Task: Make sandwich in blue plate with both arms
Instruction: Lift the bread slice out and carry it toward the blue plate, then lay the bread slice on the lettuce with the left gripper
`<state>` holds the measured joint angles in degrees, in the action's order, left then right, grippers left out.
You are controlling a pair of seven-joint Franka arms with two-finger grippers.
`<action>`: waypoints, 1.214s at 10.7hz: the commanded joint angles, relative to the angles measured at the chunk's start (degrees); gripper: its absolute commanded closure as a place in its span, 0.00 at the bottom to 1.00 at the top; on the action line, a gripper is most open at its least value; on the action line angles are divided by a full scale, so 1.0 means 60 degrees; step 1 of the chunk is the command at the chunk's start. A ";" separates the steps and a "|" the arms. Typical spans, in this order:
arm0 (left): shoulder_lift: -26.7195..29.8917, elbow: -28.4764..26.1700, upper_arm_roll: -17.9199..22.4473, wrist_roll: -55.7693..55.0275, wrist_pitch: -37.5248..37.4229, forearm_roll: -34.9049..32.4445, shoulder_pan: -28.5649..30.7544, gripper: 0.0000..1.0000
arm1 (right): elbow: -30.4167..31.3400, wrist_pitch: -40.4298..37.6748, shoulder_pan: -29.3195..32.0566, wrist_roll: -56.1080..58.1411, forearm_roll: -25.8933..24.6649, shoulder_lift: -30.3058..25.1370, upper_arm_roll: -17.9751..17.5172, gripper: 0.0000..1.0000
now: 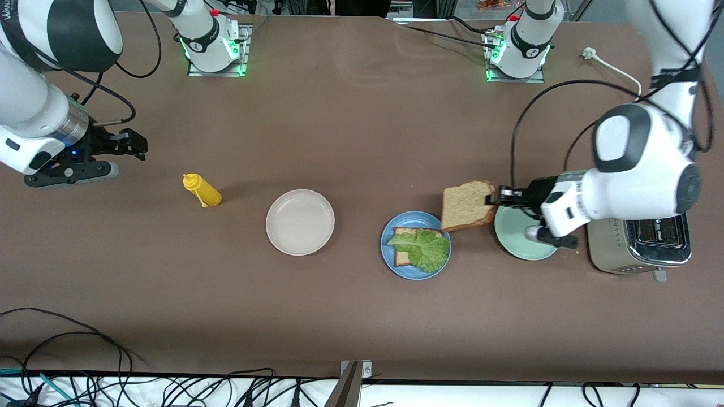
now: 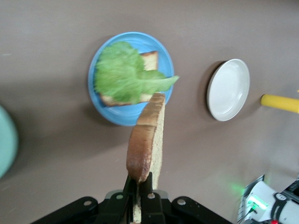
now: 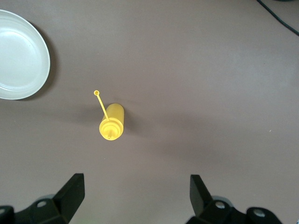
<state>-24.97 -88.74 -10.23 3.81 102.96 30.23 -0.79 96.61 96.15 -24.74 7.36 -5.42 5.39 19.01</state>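
Observation:
My left gripper needs to set the second bread slice, now in the air between the plates, down and let go of it on top of the green lettuce leaf (image 1: 422, 235) (image 2: 126, 77) on the blue plate.
The blue plate (image 1: 410, 219) (image 2: 117, 116) holds one bread slice (image 1: 403, 259) (image 2: 150, 60) with a ruffled green lettuce leaf (image 1: 421, 247) (image 2: 124, 74) lying over most of it. My left gripper (image 1: 491, 198) (image 2: 139, 179) is shut on the crust edge of a second bread slice (image 1: 466, 204) (image 2: 149, 135). It holds that slice in the air over the table between the blue plate and the mint-green plate, and the slice's corner reaches the blue plate's rim. My right gripper (image 1: 134, 146) (image 3: 138, 184) hangs open and empty over the table at the right arm's end.
A yellow squeeze bottle (image 1: 202, 190) (image 3: 112, 122) stands upright beside the cream-white plate (image 1: 300, 221) (image 2: 228, 89) (image 3: 18, 56). The mint-green plate (image 1: 517, 246) (image 2: 4, 140) sits under the left wrist, next to a silver toaster (image 1: 642, 243). Cables run along the table edge nearest the front camera.

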 commanded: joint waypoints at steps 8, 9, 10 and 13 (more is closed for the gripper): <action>-0.2253 0.0229 0.0167 0.0156 0.2527 0.2198 -0.1056 1.00 | -0.0588 0.0104 0.2967 -0.0143 -0.0078 0.0112 -0.3051 0.00; -0.2370 0.0229 0.0181 0.0185 0.2615 0.2198 -0.1041 1.00 | -0.0617 0.0118 0.2967 -0.0143 -0.0063 0.0141 -0.3037 0.00; -0.2429 0.0229 0.0181 0.0316 0.2659 0.2183 -0.0969 1.00 | -0.0632 0.0118 0.2996 -0.0172 -0.0049 0.0156 -0.3037 0.00; -0.2678 0.0215 0.0414 0.1352 0.2980 0.2197 -0.0836 0.61 | -0.0938 0.0089 0.2996 -0.0609 0.0010 0.0156 -0.3037 0.00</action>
<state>-39.41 -88.65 -9.10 5.91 119.30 41.56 -6.09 93.94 97.59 -7.65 6.42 -5.46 5.70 1.80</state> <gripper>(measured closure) 0.885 0.000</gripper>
